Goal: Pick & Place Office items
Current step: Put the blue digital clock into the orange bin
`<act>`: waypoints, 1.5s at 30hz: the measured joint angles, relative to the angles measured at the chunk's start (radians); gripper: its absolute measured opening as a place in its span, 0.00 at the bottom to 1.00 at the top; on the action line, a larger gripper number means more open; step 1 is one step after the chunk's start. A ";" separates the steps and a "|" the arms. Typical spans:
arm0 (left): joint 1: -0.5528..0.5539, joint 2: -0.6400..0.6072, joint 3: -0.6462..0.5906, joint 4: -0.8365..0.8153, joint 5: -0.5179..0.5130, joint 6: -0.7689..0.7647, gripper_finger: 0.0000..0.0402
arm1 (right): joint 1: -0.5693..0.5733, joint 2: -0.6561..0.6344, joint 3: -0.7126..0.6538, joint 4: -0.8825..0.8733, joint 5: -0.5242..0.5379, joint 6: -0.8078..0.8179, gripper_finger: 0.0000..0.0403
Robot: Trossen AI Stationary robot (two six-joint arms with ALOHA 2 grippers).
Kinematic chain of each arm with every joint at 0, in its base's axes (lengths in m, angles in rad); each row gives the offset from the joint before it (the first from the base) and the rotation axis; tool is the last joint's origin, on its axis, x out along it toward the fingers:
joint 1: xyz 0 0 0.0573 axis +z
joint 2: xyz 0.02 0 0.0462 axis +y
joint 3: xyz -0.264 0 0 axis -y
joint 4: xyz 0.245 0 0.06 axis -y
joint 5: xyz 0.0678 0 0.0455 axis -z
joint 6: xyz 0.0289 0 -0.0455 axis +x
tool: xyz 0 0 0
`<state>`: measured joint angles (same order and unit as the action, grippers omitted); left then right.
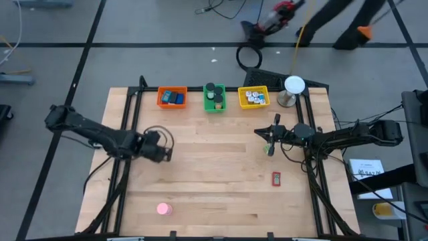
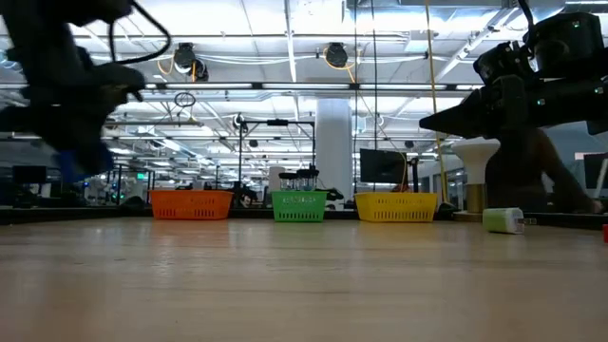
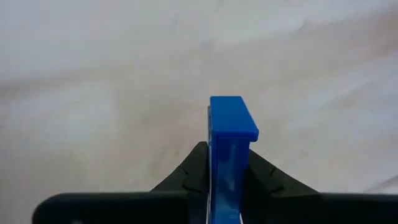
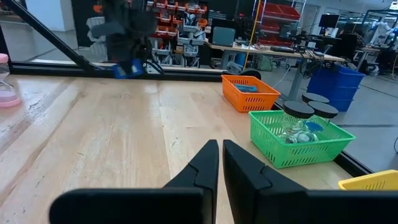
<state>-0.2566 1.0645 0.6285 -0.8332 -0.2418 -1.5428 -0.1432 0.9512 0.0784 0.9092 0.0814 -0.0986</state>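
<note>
I have the blue block's broad sides pinched in my left gripper, so next I lay it flat and take its narrow sides (image 3: 230, 165) before I place it in the orange bin.
My left gripper (image 3: 227, 186) is shut on a blue block (image 3: 229, 134) over the table's left-middle (image 1: 164, 152); the low view shows it blurred, clear of the wood (image 2: 71, 163). My right gripper (image 4: 221, 155) waits shut and level at the right-middle (image 1: 262, 134), holding nothing. On the table lie a white-and-green piece (image 1: 269, 150) just nearer than the right gripper, a red piece (image 1: 276, 178) near the right edge and a pink round piece (image 1: 164, 209) near the front edge. My left gripper pinches the blue block's two broad faces (image 3: 217, 168) between its two fingers. The block's capped end (image 3: 234, 116) sticks out beyond the fingertips. The fingers slant steeply down from above, and the block is lifted clear of the table.
Along the far edge stand an orange bin (image 1: 172, 98), a green bin (image 1: 214, 98) and a yellow bin (image 1: 253, 98), each with pieces inside. A white-domed metal stand (image 1: 293, 90) is at the far right corner. Bare wood lies mid-table.
</note>
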 joint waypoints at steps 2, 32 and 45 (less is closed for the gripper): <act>0.063 -0.002 0.000 0.090 -0.030 0.100 0.11 | 0.000 0.000 0.000 0.000 0.000 0.000 0.04; 0.331 0.503 -0.018 0.869 0.451 0.614 0.16 | 0.000 0.000 0.000 0.007 0.000 0.000 0.04; 0.328 0.477 0.092 0.499 0.363 0.664 0.44 | 0.000 0.000 0.000 0.024 -0.001 0.000 0.04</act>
<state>0.0712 1.5414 0.7209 -0.3346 0.1210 -0.8790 -0.1432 0.9512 0.0784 0.9330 0.0805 -0.0982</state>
